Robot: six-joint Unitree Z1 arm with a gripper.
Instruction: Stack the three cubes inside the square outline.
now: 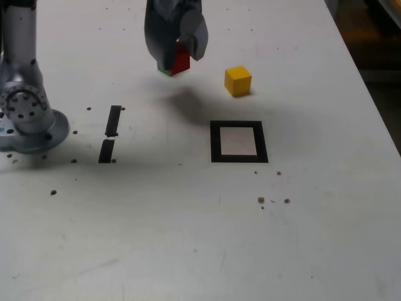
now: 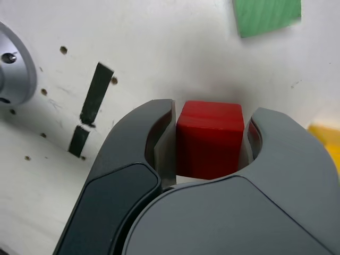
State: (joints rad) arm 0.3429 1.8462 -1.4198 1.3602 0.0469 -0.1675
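Observation:
Next, I release the red cube from my gripper on the square outline's white centre (image 1: 243,137), toward the side that is farthest away from the black strips.
My gripper (image 1: 178,55) is shut on the red cube (image 1: 181,62) and holds it a little above the table, its shadow lying below. In the wrist view the red cube (image 2: 210,141) sits squeezed between the two dark jaws of the gripper (image 2: 210,114). A sliver of the green cube (image 1: 163,69) shows under the gripper in the exterior view; the wrist view shows the green cube (image 2: 266,16) lying on the table beyond the jaws. The yellow cube (image 1: 238,80) rests alone on the table, behind the square outline (image 1: 215,142). The outline's white centre holds nothing.
Two short black strips (image 1: 111,132) lie toward the exterior view's left, near the arm's round metal base (image 1: 28,113). Small dark specks dot the white table (image 1: 188,238). The table's edge runs along the exterior view's right.

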